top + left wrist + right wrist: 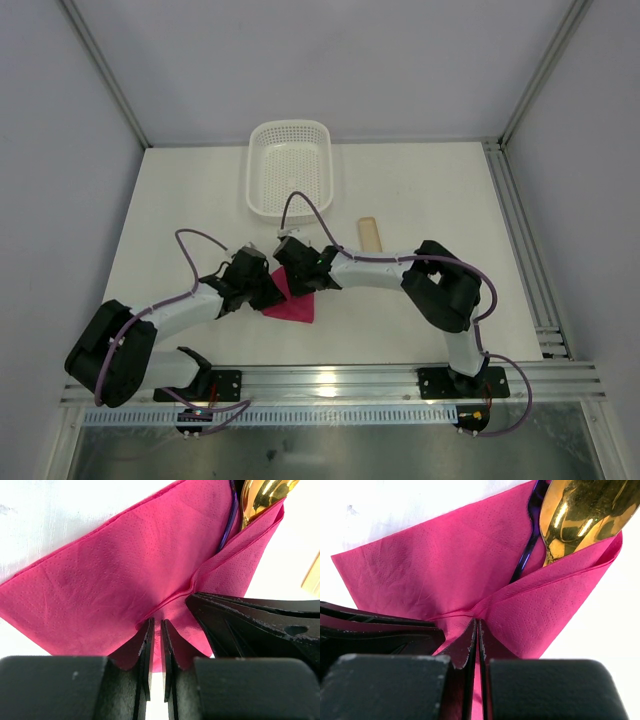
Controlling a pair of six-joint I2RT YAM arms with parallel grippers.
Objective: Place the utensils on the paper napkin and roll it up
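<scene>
I need to take the loose edge [24, 630] of the napkin's flat-lying other side with my left gripper and fold it over, while my right gripper pins the napkin's fold.
The magenta paper napkin [295, 309] lies on the table between my two grippers, one flap folded over the utensils. A gold spoon head [580, 515] and a dark bluish-grey utensil [529, 530] stick out of the fold; both also show in the left wrist view, the spoon [262, 495] and the dark utensil [229, 525]. My right gripper [478, 622] is shut on the folded napkin edge [445, 565]. My left gripper [156, 625] sits beside it at the same fold of the napkin [125, 575], its jaws a hair apart on the paper. In the top view the left gripper [268, 290] and the right gripper [298, 284] almost touch.
A white perforated basket [251, 180] stands at the back middle. A pale beige flat strip [369, 234] lies right of it, just behind the right arm. Metal rails run along the right and near table edges.
</scene>
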